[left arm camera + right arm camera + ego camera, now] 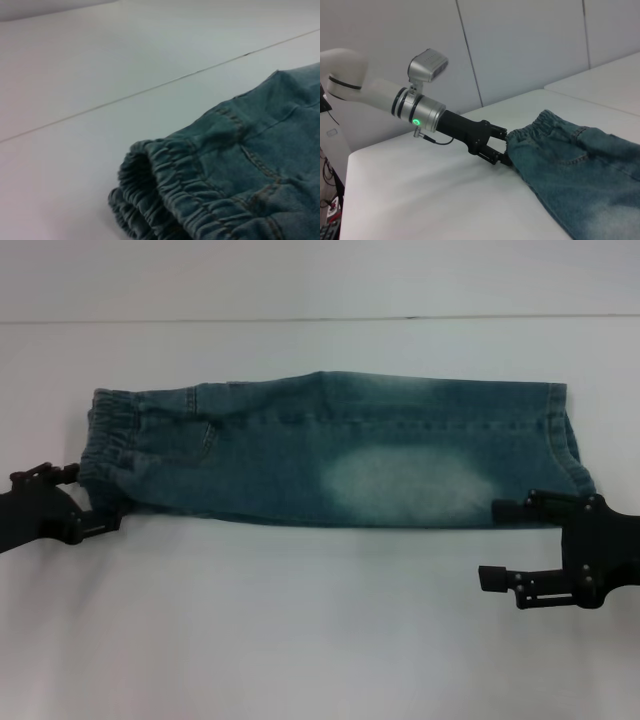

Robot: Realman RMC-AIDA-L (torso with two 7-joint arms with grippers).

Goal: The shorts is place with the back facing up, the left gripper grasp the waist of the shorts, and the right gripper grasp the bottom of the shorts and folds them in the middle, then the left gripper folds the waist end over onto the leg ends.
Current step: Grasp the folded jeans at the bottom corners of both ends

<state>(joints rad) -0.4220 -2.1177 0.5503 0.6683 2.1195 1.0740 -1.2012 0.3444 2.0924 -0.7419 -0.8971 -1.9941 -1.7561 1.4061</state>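
My right gripper should next move to the shorts' pale faded patch (384, 466) near their middle and close there, holding the cloth beside the fold.
The blue denim shorts (330, 455) lie folded lengthwise on the white table (300, 640), elastic waist (110, 440) on the left and leg ends (565, 440) on the right. My left gripper (95, 502) is at the waist's near corner, and its fingers look apart with the cloth edge between them. From the right wrist view, the left gripper (506, 147) straddles the gathered waist (545, 125). The left wrist view shows the waist (170, 170) at the lower right. My right gripper (493, 542) is open just in front of the leg ends, holding nothing.
A seam in the table (320, 318) runs across behind the shorts. In the right wrist view a pale wall (530, 45) stands behind the table, and the table's edge (350, 165) drops off beyond the left arm.
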